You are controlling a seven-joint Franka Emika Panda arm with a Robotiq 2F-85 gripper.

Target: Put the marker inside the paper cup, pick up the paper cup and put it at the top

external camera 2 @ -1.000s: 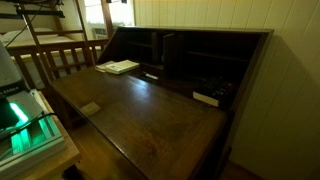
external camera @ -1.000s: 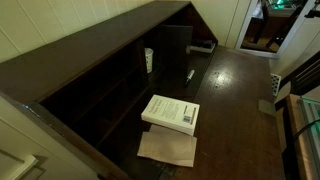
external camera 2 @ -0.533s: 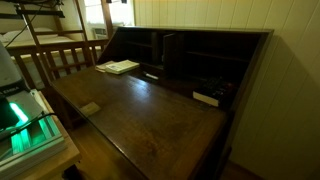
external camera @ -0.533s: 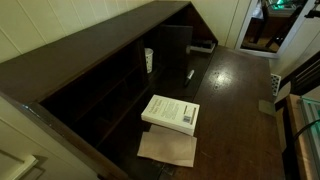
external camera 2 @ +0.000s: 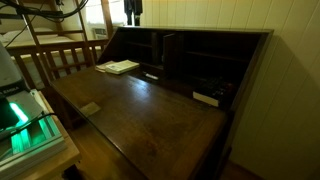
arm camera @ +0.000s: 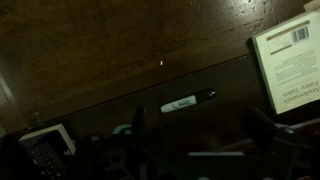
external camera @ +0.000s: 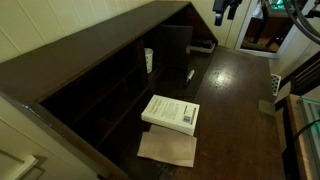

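Note:
The robot's gripper should next go to the marker's white body [external camera: 190, 75] [arm camera: 181, 103], behind its black cap, and close there, because the marker goes into the paper cup first.
The paper cup [external camera: 148, 60] stands upright in the open shelf, under the long dark-brown top board [external camera: 90, 45], which also shows in an exterior view [external camera 2: 190, 31]. The black-and-white marker [external camera: 190, 73] lies on the dark table in front of the shelf. In the wrist view the marker [arm camera: 188, 101] lies flat, just beyond the fingers. My gripper [external camera: 226, 10] hangs high above the table, also at the top edge of an exterior view [external camera 2: 132, 12]. In the wrist view its fingers [arm camera: 195, 150] are spread wide and hold nothing.
A white book [external camera: 171, 112] lies on a sheet of paper [external camera: 168, 148] on the table; it also shows in the wrist view [arm camera: 295, 60]. A small black-and-white book [external camera: 203, 45] lies near the shelf end. A sloped side panel closes the shelf there.
My gripper has come into view at the top of both exterior views. The cup, marker and book have not moved.

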